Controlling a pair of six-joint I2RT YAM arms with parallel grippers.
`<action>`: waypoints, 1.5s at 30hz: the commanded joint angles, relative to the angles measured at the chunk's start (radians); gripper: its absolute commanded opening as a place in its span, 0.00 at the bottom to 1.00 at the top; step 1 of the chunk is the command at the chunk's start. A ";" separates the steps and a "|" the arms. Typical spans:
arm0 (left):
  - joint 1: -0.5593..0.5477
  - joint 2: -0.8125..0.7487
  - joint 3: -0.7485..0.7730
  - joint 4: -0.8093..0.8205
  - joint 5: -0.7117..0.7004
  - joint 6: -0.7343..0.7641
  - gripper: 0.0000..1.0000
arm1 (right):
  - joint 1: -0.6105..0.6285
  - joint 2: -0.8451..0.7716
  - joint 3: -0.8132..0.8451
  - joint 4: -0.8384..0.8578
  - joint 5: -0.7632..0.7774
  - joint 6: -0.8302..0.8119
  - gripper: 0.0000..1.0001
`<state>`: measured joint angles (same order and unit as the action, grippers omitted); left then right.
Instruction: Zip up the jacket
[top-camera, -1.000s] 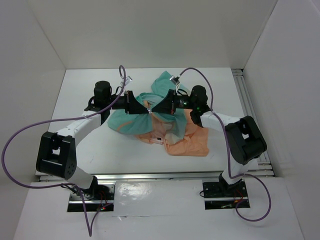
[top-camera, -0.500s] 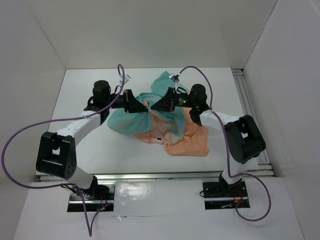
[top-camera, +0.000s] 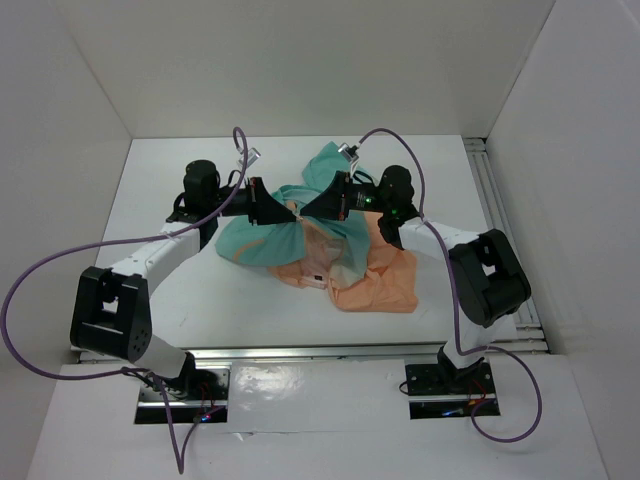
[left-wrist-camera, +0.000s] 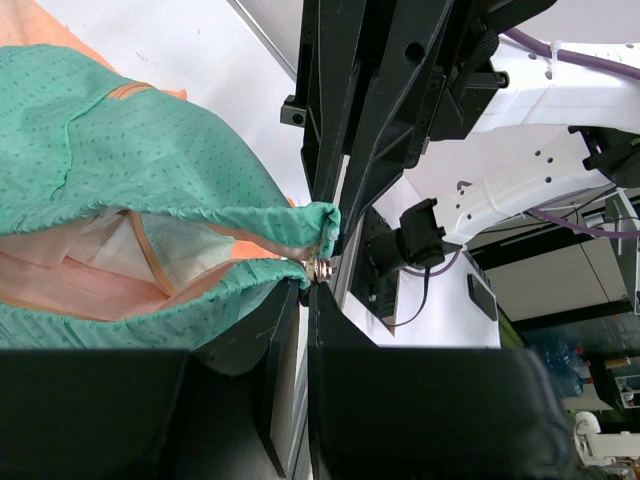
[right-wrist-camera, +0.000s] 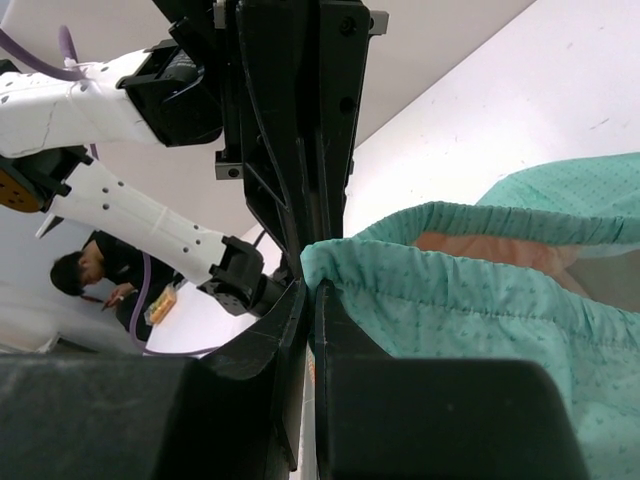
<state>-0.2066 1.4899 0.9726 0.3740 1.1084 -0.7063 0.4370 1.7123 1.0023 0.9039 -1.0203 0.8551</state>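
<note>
I will open my left gripper, which pinches the teal hem beside the metal zipper piece, back it off and close it around the metal piece itself (left-wrist-camera: 319, 268) before zipping.
The jacket (top-camera: 258, 242) lies crumpled mid-table, teal on the left and at the back, peach (top-camera: 385, 282) at the front right, with a small white tag (top-camera: 316, 279). My left gripper (top-camera: 291, 212) and right gripper (top-camera: 306, 211) meet tip to tip just above it. In the left wrist view my left gripper (left-wrist-camera: 309, 283) is shut on the jacket's gathered teal hem (left-wrist-camera: 250, 220), beside a small metal zipper piece (left-wrist-camera: 321, 266). In the right wrist view my right gripper (right-wrist-camera: 312, 287) is shut on the jacket's hem corner (right-wrist-camera: 335, 262). The fabric hangs stretched from both grips.
White walls close in the table on the left, back and right. A metal rail (top-camera: 494, 205) runs along the table's right side, and another (top-camera: 300, 351) along the near edge. Purple cables (top-camera: 45, 275) loop off both arms.
Both grippers, still shut and tip to tip, have drifted a little toward the back of the table, taking the pinched hem with them.
</note>
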 joint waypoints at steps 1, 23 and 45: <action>-0.040 -0.030 0.000 0.008 0.056 0.022 0.00 | 0.023 0.009 0.070 0.105 0.078 0.001 0.00; -0.022 -0.023 0.205 -0.463 -0.145 0.248 0.58 | 0.060 -0.028 0.015 -0.008 0.236 -0.051 0.00; 0.016 -0.168 0.212 -0.497 -0.398 0.279 0.63 | 0.060 -0.046 0.015 -0.040 0.267 -0.042 0.00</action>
<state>-0.1974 1.3453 1.1568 -0.1406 0.7357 -0.4877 0.4911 1.7184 1.0077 0.8497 -0.7692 0.8211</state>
